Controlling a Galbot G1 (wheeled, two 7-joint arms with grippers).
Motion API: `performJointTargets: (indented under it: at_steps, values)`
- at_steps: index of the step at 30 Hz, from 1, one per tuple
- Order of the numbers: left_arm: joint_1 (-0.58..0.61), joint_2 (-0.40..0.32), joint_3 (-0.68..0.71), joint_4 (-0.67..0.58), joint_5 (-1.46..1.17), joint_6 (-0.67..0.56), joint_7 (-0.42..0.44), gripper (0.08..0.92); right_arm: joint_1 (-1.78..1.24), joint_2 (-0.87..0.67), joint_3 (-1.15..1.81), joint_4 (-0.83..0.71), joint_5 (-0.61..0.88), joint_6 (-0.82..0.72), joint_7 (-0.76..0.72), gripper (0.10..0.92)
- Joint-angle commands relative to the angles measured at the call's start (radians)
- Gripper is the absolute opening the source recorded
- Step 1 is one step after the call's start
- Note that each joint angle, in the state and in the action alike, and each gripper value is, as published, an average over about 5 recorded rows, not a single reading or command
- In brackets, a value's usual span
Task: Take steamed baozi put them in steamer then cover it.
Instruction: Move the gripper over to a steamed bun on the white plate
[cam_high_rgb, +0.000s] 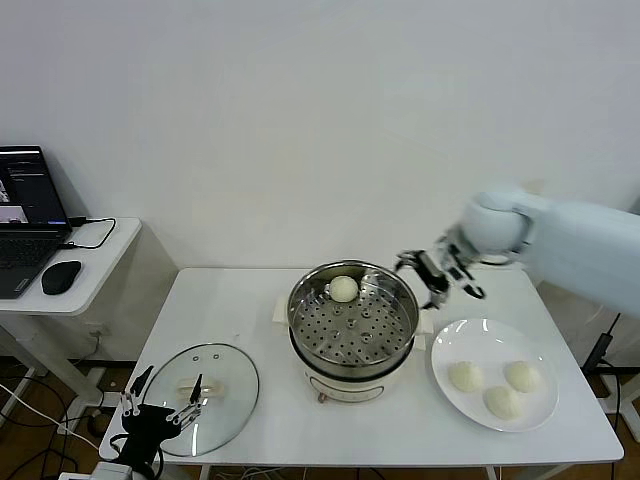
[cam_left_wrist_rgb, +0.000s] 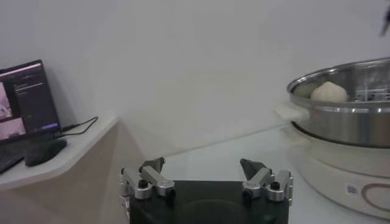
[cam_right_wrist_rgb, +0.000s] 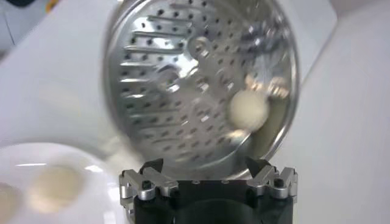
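I will next close my right gripper around the sides of the baozi (cam_high_rgb: 466, 376) (cam_right_wrist_rgb: 56, 189) that lies nearest to the steel steamer on the white plate.
The steel steamer (cam_high_rgb: 352, 322) stands mid-table on its cream base, with one baozi (cam_high_rgb: 343, 289) on the perforated tray at the far side. That baozi also shows in the right wrist view (cam_right_wrist_rgb: 248, 109) and the left wrist view (cam_left_wrist_rgb: 329, 91). Three baozi (cam_high_rgb: 466, 376) (cam_high_rgb: 521, 375) (cam_high_rgb: 501, 402) lie on the white plate (cam_high_rgb: 452, 342) at the right. My right gripper (cam_high_rgb: 441, 272) is open and empty, in the air just right of the steamer's rim. The glass cover (cam_high_rgb: 230, 360) lies flat at the table's front left. My left gripper (cam_high_rgb: 160, 405) is open, held up in the air at the front left.
A side desk at the left holds a laptop (cam_high_rgb: 28, 218) and a black mouse (cam_high_rgb: 61, 276). A white wall stands behind the table. The table's front edge runs just below the plate and the cover.
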Motion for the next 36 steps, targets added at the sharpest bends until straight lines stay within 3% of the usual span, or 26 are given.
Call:
performJointTargets:
  at_steps: [1, 12, 26, 36]
  values:
    - [0.000, -0.001, 0.005, 0.002, 0.002, 0.000, 0.000, 0.823, -0.102, -0.375, 0.047, 0.179, -0.016, -0.149, -0.021, 0.823]
    - [0.008, -0.009, 0.002, 0.008, 0.007, 0.004, 0.000, 0.823, -0.895, -0.434, 0.664, 0.070, -0.172, -0.102, -0.004, 0.823]
    - [0.016, -0.011, -0.028, 0.022, 0.004, 0.004, 0.001, 0.823, -0.893, -0.182, 0.645, -0.078, -0.197, -0.108, 0.053, 0.823]
    - [0.019, -0.019, -0.032, 0.026, 0.004, 0.003, 0.001, 0.823, -0.900, -0.104, 0.636, -0.175, -0.238, -0.101, 0.069, 0.823]
